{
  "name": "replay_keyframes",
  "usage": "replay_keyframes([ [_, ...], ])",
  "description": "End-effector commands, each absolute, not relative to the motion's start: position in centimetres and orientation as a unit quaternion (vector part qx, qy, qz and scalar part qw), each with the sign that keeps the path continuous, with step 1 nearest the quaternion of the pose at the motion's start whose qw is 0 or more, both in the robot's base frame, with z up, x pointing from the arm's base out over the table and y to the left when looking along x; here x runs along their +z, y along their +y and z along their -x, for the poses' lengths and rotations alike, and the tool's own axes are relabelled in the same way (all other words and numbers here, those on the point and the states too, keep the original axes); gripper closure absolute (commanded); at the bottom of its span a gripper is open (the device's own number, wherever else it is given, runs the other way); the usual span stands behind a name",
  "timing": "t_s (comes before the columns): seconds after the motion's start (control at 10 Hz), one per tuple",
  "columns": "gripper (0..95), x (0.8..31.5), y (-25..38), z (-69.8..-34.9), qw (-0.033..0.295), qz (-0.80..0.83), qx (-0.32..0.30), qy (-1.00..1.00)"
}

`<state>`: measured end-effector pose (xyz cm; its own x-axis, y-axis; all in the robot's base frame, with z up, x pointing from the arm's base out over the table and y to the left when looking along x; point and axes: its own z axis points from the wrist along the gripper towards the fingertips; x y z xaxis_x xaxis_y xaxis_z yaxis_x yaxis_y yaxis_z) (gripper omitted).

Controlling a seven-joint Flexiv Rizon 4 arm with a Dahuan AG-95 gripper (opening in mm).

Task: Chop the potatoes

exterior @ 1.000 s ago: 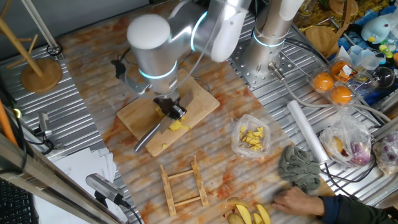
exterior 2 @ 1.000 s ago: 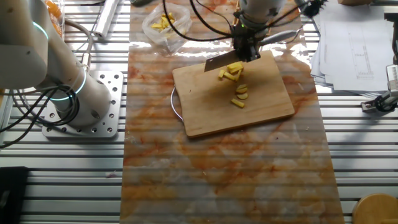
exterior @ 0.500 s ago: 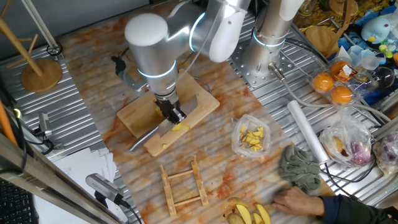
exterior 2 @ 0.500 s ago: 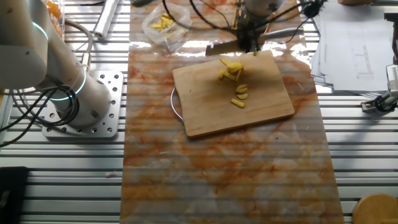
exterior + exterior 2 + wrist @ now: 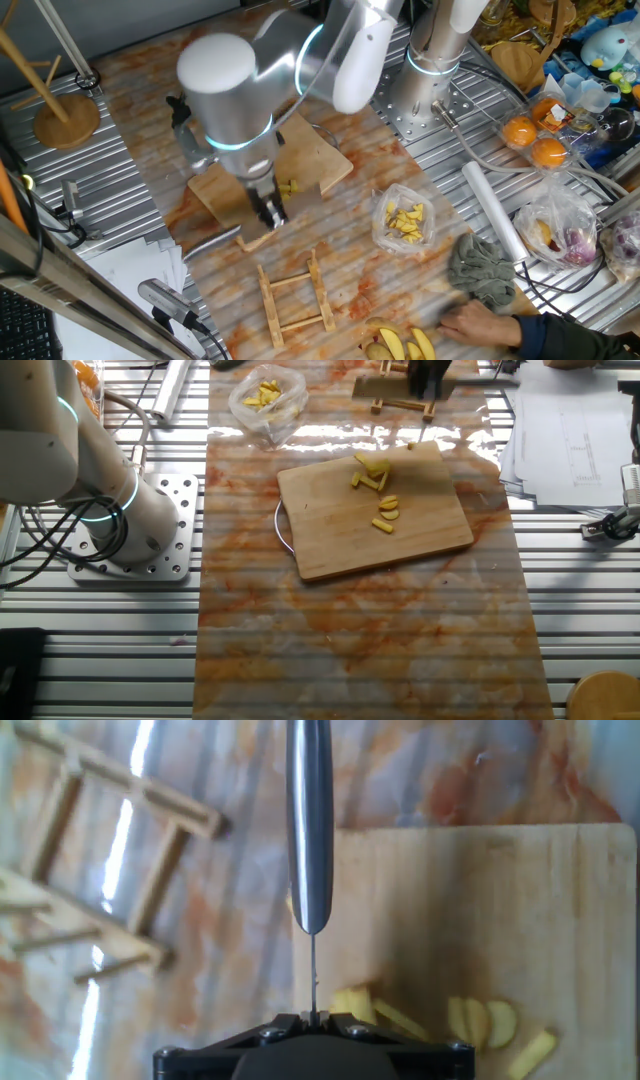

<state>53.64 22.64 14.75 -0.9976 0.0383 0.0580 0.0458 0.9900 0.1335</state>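
Note:
My gripper is going to put the knife down across the end of the wooden rack [image 5: 262,270] [image 5: 212,821] nearest the cutting board.
Short yellow potato sticks and chunks [image 5: 376,486] lie on the wooden cutting board [image 5: 340,540]. In the one fixed view they [image 5: 289,186] show just right of my hand. My gripper [image 5: 269,211] is shut on a knife [image 5: 209,243] and hangs over the board's edge, clear of the pieces. In the other fixed view the gripper [image 5: 431,370] and knife blade [image 5: 381,385] are past the board's far edge. In the hand view the knife [image 5: 309,830] runs straight ahead from my gripper [image 5: 312,1018], with potato pieces [image 5: 478,1020] at the lower right.
A wooden rack [image 5: 295,296] lies beyond the board, also in the hand view [image 5: 95,870]. A plastic bag of yellow chunks [image 5: 403,222] sits to the side. A grey cloth [image 5: 484,270], a person's hand [image 5: 480,322] and yellow wedges [image 5: 402,345] are at the table's corner.
My gripper has carried the knife up and away from the potato pieces, past the board's edge toward the wooden rack. The pieces stay on the board.

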Motion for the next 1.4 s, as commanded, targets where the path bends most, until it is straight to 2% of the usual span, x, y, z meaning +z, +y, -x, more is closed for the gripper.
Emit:
replay_keyframes([
  [0.1,95.0,15.7,26.3,-54.8,0.020,0.060,-0.072,-0.995],
  [0.5,95.0,13.9,28.2,-54.5,0.020,0.055,-0.071,-0.996],
  [1.4,95.0,8.9,28.1,-55.3,0.016,0.056,-0.066,-0.996],
])
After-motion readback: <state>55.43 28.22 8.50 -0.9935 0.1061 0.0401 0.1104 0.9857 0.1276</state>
